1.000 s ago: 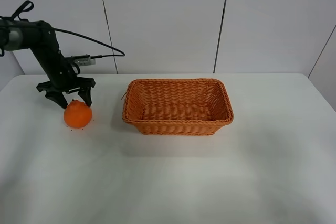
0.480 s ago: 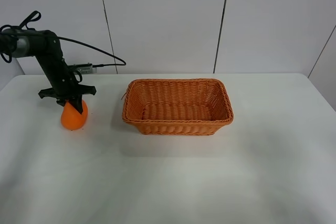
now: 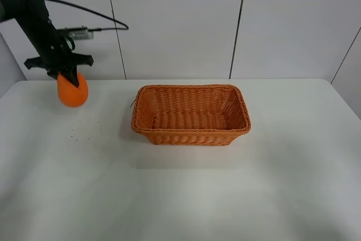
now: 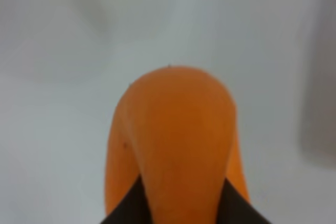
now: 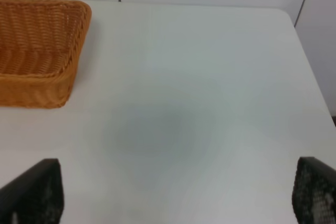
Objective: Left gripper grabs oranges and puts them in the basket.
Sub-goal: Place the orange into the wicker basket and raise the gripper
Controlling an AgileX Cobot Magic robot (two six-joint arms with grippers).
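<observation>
Next, I let go of the orange with my left gripper on the bottom of the wicker basket, close to its middle (image 3: 203, 118). The orange is now held high above the table.
My left gripper (image 3: 69, 79) is shut on the orange (image 3: 73, 92) and holds it in the air above the table's far left, well left of the basket. The orange takes up the lower middle of the left wrist view (image 4: 176, 140), with black fingers (image 4: 126, 208) pressed on it. The woven wicker basket (image 3: 190, 135) sits empty in the middle of the table; its corner shows in the right wrist view (image 5: 37, 51). My right gripper (image 5: 173, 195) is open over bare table right of the basket; only its black fingertips (image 5: 31, 192) show.
The white table (image 3: 186, 196) has a few dark specks (image 3: 84, 128) where the orange lay. A white panelled wall (image 3: 180, 21) stands behind. A black cable (image 3: 96, 18) trails from the left arm.
My left gripper closed on the orange and lifted it off the table, moving up and slightly back-left. The basket has not moved.
</observation>
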